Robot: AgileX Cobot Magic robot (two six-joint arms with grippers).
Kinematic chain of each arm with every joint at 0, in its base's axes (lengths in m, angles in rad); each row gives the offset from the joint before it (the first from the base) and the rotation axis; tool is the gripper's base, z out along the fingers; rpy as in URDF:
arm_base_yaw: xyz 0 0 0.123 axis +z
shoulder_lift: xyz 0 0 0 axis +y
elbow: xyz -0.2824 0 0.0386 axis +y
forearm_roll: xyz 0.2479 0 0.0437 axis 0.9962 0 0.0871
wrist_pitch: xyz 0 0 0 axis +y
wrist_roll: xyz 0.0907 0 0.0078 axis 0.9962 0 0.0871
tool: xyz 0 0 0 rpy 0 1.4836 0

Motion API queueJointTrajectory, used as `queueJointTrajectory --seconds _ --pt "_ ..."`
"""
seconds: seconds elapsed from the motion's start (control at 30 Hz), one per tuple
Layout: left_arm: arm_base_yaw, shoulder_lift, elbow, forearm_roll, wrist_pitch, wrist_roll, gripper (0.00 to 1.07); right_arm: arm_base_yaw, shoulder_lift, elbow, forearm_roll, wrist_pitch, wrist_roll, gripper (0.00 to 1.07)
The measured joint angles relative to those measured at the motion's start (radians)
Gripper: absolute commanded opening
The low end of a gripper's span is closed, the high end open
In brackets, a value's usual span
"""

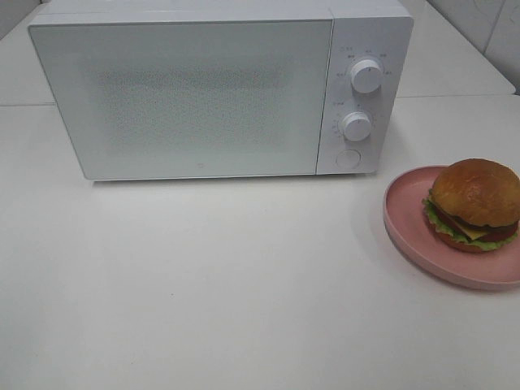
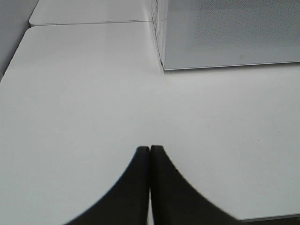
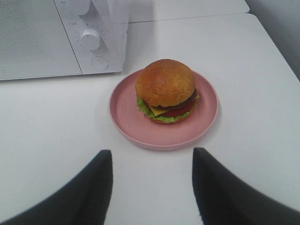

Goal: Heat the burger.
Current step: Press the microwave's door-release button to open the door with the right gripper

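Note:
I should next move my right gripper to the bottom corner (image 1: 310, 172) (image 3: 79, 73) of the microwave's door, beside the panel with the knobs, and close it there.
The burger (image 1: 474, 203), with a glossy brown bun, lettuce, cheese and red filling, sits on a round pink plate (image 1: 406, 213) at the right edge of the exterior view. In the right wrist view the burger (image 3: 166, 90) and plate (image 3: 126, 112) lie a short way in front of my right gripper (image 3: 152, 157), whose dark fingers (image 3: 101, 176) stand wide apart with nothing between them. My left gripper (image 2: 149, 149) has its fingers pressed together over bare table. The white microwave (image 1: 219, 85) has its door shut. Neither gripper shows in the exterior view.
The microwave has two knobs (image 1: 366, 75) and a round button (image 1: 348, 159) on its right panel; in the right wrist view that panel (image 3: 91, 40) is just beyond the plate. The white table (image 1: 203, 284) has a seam behind the microwave and a front edge near my left gripper.

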Motion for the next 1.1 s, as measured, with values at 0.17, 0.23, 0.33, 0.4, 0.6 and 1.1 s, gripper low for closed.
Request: queueJointTrajectory --seconds 0.17,0.23,0.33,0.4,0.6,1.1 --pt "0.0 0.0 0.0 0.0 0.0 0.0 0.0 0.0 0.0 0.0 0.0 0.0 0.0 0.51" --pt "0.0 0.0 0.0 0.0 0.0 0.0 0.0 0.0 0.0 0.0 0.0 0.0 0.0 0.51" --pt "0.0 0.0 0.0 0.0 0.0 0.0 0.0 0.0 0.0 0.0 0.0 0.0 0.0 0.51" --pt "0.0 0.0 0.0 0.0 0.0 0.0 0.0 0.0 0.0 0.0 0.0 0.0 0.0 0.51" --pt "0.0 0.0 0.0 0.0 0.0 0.0 0.0 0.0 0.0 0.0 0.0 0.0 0.0 0.51" --pt "0.0 0.0 0.0 0.0 0.0 0.0 0.0 0.0 0.0 0.0 0.0 0.0 0.0 0.51"
